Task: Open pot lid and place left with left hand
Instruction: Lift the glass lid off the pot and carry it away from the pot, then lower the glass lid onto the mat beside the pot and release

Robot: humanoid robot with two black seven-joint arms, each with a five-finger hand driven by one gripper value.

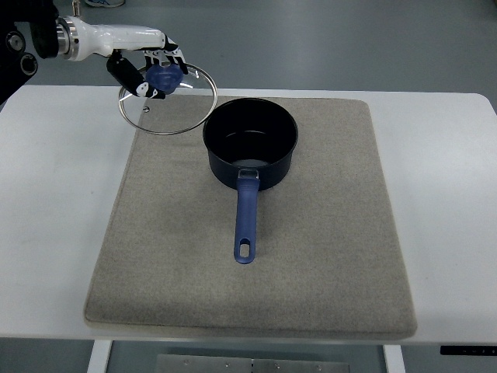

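Note:
My left gripper is to let go of the glass lid across the grey mat's side edge [154, 158], next to the dark blue pot. The lid now hangs over the mat's far corner.
A dark blue pot [250, 144] with a long blue handle [245, 221] stands uncovered on the grey mat [311, 256], handle pointing toward the near edge. Its glass lid [180, 109], steel-rimmed with a blue knob [164, 76], hangs to the pot's upper left, over the mat's far left corner. My left hand [151, 71] comes in from the top left with its fingers shut on the knob. The lid looks raised above the surface, its right rim close to the pot's rim.
The mat covers most of a white table [54, 202]. Bare table strips run along the left and right sides. Grey floor shows beyond the far edge.

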